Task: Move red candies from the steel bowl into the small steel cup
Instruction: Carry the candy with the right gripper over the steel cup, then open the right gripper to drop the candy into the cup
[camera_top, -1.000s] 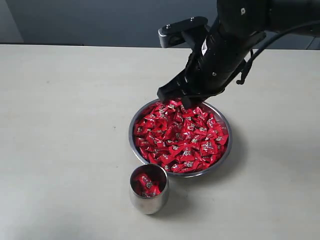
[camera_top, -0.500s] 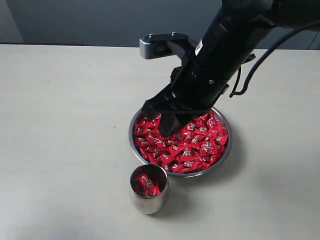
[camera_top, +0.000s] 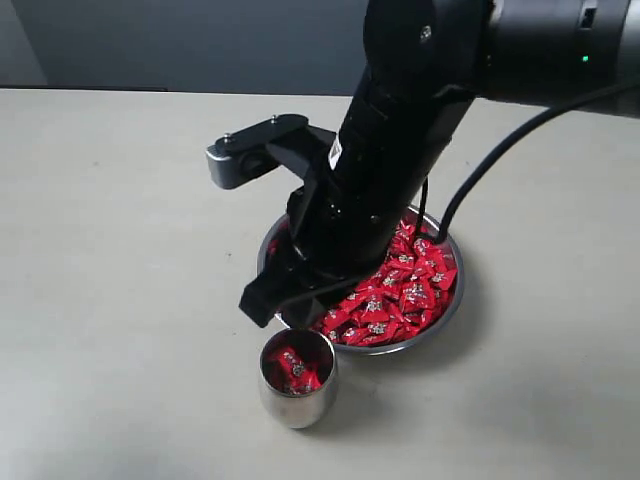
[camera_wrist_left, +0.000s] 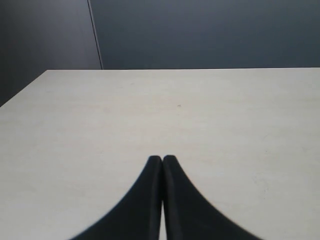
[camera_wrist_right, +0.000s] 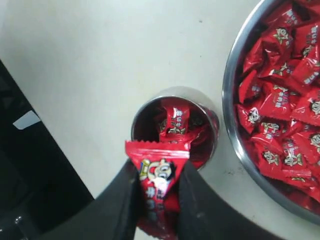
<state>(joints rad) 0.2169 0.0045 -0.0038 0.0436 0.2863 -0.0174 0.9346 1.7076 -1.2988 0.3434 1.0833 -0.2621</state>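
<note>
The robot's right gripper will release the red candy inside the small steel cup (camera_top: 319, 366) (camera_wrist_right: 202, 134), against the cup's side nearest the bowl.
My right gripper (camera_wrist_right: 159, 170) is shut on one red candy (camera_wrist_right: 156, 181), its wrapper pinched between the two black fingers. It hangs just above the small steel cup (camera_wrist_right: 214, 131), which holds a few red candies (camera_wrist_right: 175, 120). In the exterior view, that gripper (camera_top: 285, 312) hovers over the cup (camera_top: 298, 400), at the near-left edge of the steel bowl (camera_top: 458, 296). The bowl is heaped with red candies (camera_top: 405, 285), and the arm hides much of it. My left gripper (camera_wrist_left: 162, 160) is shut and empty over bare table.
The pale tabletop (camera_top: 120, 250) spreads around bowl and cup. A dark wall (camera_top: 180, 40) runs behind the far table edge. The right arm's cable (camera_top: 480, 180) loops above the bowl. The left arm does not show in the exterior view.
The right arm has swung from the bowl's far rim across the bowl to above the cup, moving level toward the near left. Bowl and cup have not moved.
</note>
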